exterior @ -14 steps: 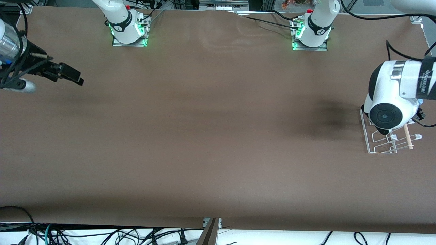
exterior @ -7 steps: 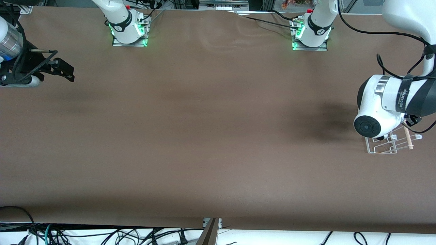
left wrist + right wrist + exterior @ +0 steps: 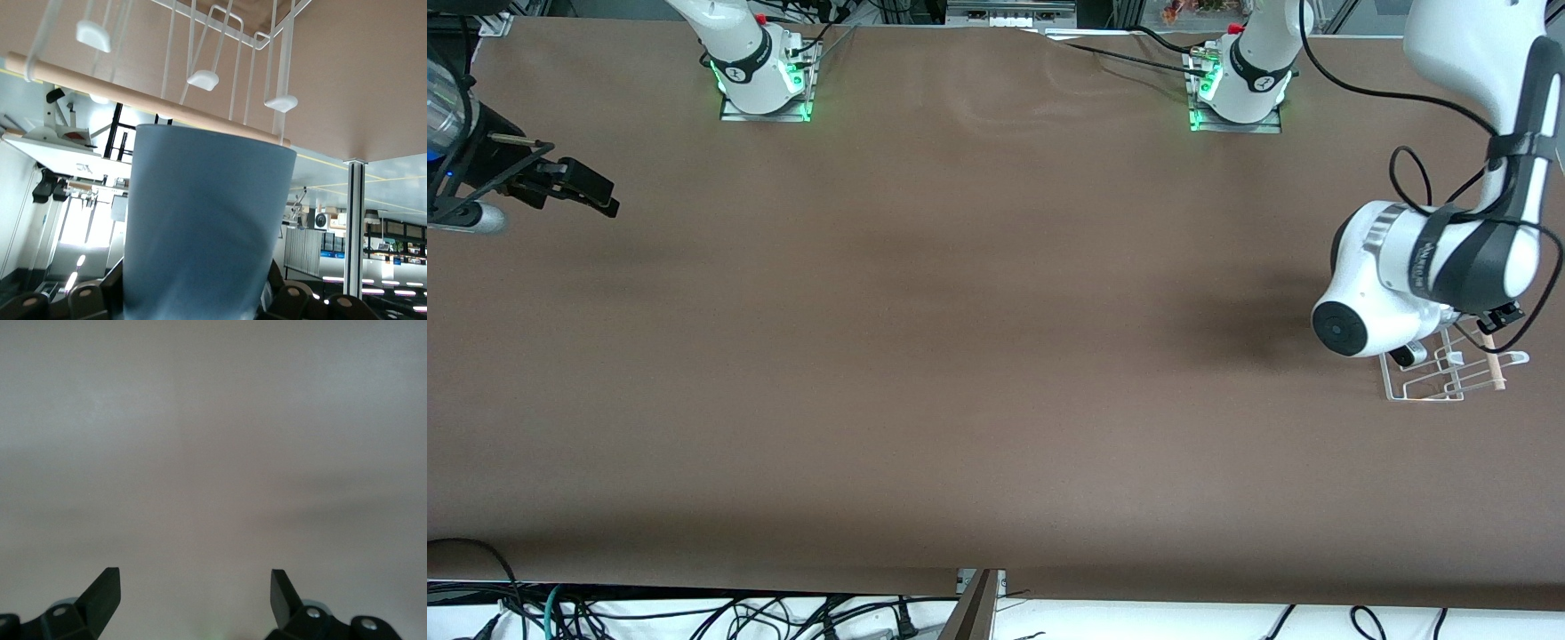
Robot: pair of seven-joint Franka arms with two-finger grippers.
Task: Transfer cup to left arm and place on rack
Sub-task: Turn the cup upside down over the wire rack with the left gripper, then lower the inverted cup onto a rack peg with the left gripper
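The robot's left gripper needs to release the light-blue cup on the white wire rack's end peg [image 3: 1412, 300] [image 3: 283, 73] nearest the arm bases.
My left gripper [image 3: 200, 297] is shut on the light-blue cup [image 3: 207, 227], which fills the left wrist view. The cup's rim is close to the white wire rack [image 3: 203, 80] and its wooden rod [image 3: 127, 95]; I cannot tell whether they touch. In the front view the left arm's wrist [image 3: 1392, 280] hangs over the rack [image 3: 1436, 382] at the left arm's end of the table and hides the cup. My right gripper [image 3: 591, 191] is open and empty over the right arm's end of the table; its fingers [image 3: 103, 590] show only bare table.
The brown table [image 3: 978, 356] stretches between the two arms. Both arm bases [image 3: 760, 76] stand along its edge farthest from the front camera. Cables lie off the edge nearest that camera.
The left arm's wrist has swung lower and toward the table's middle over the rack. The right gripper has drawn back a little toward its end of the table.
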